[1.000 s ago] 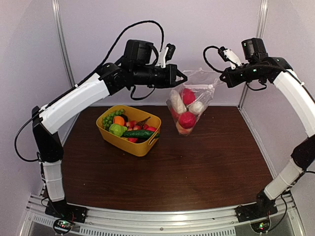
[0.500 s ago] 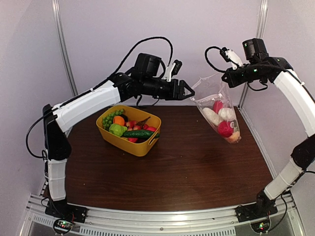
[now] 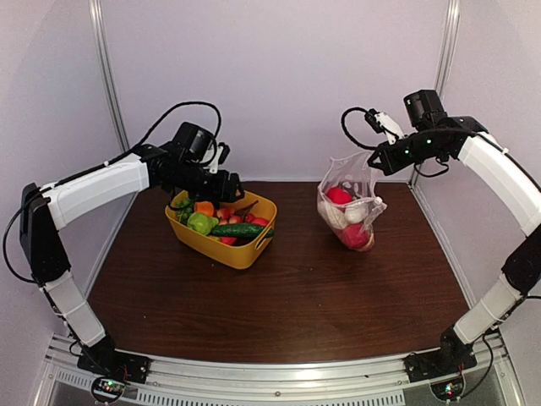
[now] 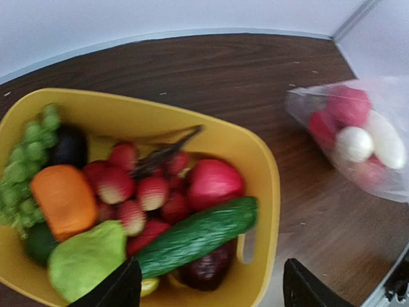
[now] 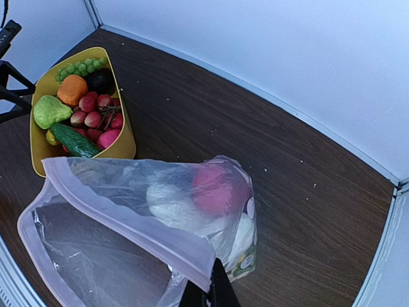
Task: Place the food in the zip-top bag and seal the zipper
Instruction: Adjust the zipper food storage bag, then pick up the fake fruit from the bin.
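The green pear is beside the cucumber in the yellow tub. My left gripper needs to grip its wide end [image 3: 199, 223] [image 4: 79, 268] next.
The zip-top bag [image 3: 347, 207] hangs from my right gripper [image 3: 374, 161], which is shut on one corner of its mouth. In the right wrist view the bag [image 5: 192, 211] gapes open, its zipper [image 5: 128, 217] running to the pinched fingers of my right gripper [image 5: 214, 291]. Red and white food [image 5: 217, 188] lies inside. I cannot tell whether the bag's bottom touches the table. More food [image 3: 221, 222], including a cucumber [image 4: 198, 233], grapes [image 4: 29, 150] and red pieces, fills the tub. My left gripper [image 3: 228, 188] hovers open above it, its fingers [image 4: 115, 288] empty.
The yellow tub [image 3: 245, 255] stands at the table's back left, seen too as the tub [image 4: 268, 185] in the left wrist view and the tub [image 5: 124, 137] in the right wrist view. Brown table [image 3: 321, 304] stretches in front. Walls enclose the back and sides.
My left gripper opened, let go of the bag and swung left and down over the tub. The bag swung free and now hangs lower from the right gripper alone.
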Controlling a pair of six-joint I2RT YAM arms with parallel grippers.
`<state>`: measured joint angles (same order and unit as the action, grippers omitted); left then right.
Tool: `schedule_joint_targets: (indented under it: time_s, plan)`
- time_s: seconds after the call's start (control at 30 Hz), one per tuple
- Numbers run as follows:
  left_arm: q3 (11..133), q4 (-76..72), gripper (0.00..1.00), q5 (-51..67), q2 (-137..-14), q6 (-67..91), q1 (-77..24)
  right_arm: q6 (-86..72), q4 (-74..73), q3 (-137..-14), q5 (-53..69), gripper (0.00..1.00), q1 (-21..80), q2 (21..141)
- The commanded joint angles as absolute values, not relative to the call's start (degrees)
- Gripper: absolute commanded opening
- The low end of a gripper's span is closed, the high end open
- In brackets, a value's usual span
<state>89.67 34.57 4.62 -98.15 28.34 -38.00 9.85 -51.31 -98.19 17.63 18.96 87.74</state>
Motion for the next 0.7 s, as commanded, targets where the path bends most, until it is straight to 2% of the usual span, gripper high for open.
schedule_joint_targets:
  time_s: [0.0, 0.17, 0.33, 0.57, 0.67]
  plan:
    - [85.29, 41.04, 0.78, -5.79, -94.04, 26.24, -32.81, 8.46, -48.08, -97.71, 22.78, 0.0, 19.87, 86.49]
    - [85.61, 45.45, 0.82, -9.86, -95.66, 24.33, -29.75, 8.42, -48.59, -98.09, 22.95, 0.0, 20.81, 87.44]
    - [87.45, 49.74, 0.84, -7.44, -99.07, 21.73, -28.74, 8.61, -48.63, -97.62, 22.37, 0.0, 21.26, 87.07]
    - [88.21, 51.38, 0.85, -5.05, -102.79, 20.44, -28.74, 8.61, -48.37, -96.92, 22.36, 0.0, 21.35, 87.01]
    - [89.01, 50.76, 0.81, -6.38, -104.69, 20.2, -28.7, 8.61, -48.35, -96.86, 22.59, 0.0, 21.41, 87.0]
